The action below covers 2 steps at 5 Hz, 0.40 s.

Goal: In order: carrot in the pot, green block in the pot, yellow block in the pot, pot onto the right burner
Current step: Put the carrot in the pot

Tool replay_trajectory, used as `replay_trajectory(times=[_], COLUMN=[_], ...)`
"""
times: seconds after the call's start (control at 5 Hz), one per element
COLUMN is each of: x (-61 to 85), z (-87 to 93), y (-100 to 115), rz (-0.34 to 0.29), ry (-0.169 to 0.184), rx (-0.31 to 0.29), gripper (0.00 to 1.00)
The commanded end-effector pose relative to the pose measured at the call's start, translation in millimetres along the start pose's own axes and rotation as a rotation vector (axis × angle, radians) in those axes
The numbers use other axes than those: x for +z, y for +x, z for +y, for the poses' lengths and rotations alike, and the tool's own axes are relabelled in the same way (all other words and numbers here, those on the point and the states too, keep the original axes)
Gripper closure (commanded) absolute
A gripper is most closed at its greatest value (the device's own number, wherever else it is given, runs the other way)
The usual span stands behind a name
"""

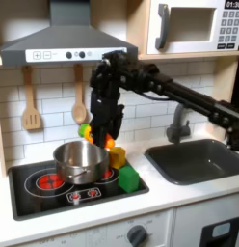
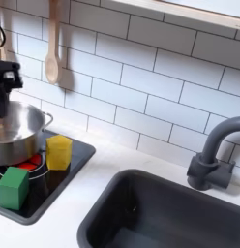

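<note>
The robot's gripper should release the carrot in the middle of the steel pot (image 1: 82, 160), which stands on the black cooktop.
The steel pot (image 1: 78, 161) (image 2: 15, 136) stands on the black cooktop (image 1: 44, 193), over its left and middle part in the first exterior view. My gripper (image 1: 98, 138) (image 2: 4, 102) hangs just above the pot's far rim, shut on the orange carrot (image 1: 85, 131), whose green end sticks out to the first exterior view's left. The yellow block (image 1: 118, 156) (image 2: 59, 152) sits beside the pot on the cooktop. The green block (image 1: 127, 178) (image 2: 13, 187) lies nearer the front edge. Both blocks are outside the pot.
A dark sink (image 1: 194, 159) (image 2: 161, 213) with a grey faucet (image 1: 177, 123) (image 2: 211, 155) lies to the right of the cooktop in both exterior views. Wooden spoons (image 1: 32, 101) (image 2: 52, 48) hang on the tiled wall. A hood (image 1: 64, 43) overhangs the stove.
</note>
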<state>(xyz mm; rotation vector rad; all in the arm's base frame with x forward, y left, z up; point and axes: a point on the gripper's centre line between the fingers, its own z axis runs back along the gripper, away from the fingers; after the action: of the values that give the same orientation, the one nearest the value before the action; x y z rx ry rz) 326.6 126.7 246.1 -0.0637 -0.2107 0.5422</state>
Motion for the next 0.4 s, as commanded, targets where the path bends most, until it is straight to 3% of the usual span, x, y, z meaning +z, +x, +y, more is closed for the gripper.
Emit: replay_trajectory(times=[0.0, 0.2], x=[-2.1, -6.2], z=[7.4, 4.4], y=[9.7, 9.5], rz=[0.013, 0.024], ry=[0.009, 0.006], rx=[0.016, 0.0], gripper=[1.0, 1.0])
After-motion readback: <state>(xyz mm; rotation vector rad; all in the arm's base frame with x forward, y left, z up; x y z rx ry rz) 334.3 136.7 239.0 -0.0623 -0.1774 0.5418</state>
